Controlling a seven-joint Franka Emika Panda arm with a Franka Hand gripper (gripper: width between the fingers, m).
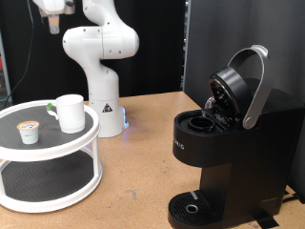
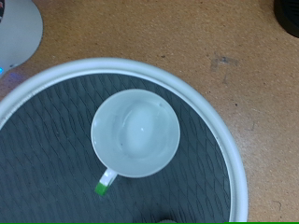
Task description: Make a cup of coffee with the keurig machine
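Note:
I will next move my gripper to the small foil-topped pod in front of the white cup and close it on the pod's sides (image 1: 29, 135).
The white cup (image 1: 69, 112) stands upright on the top shelf of a round white two-tier tray (image 1: 57, 143) at the exterior view's left. A small foil-topped pod (image 1: 30, 132) sits on the same shelf, in front of the cup. The black keurig machine (image 1: 238, 153) stands at the exterior view's right with its silver-handled lid (image 1: 255, 86) raised and the pod chamber (image 1: 202, 122) open. My gripper (image 1: 54, 11) hangs high above the tray at the picture's top edge. In the wrist view I look straight down into the empty cup (image 2: 136, 133); my fingers do not show there.
The arm's white base (image 1: 103, 95) stands on the wooden table (image 1: 143, 162) just behind the tray. The tray's white rim (image 2: 224, 140) rings the cup in the wrist view. The machine's drip tray base (image 1: 195, 205) is at the table's front.

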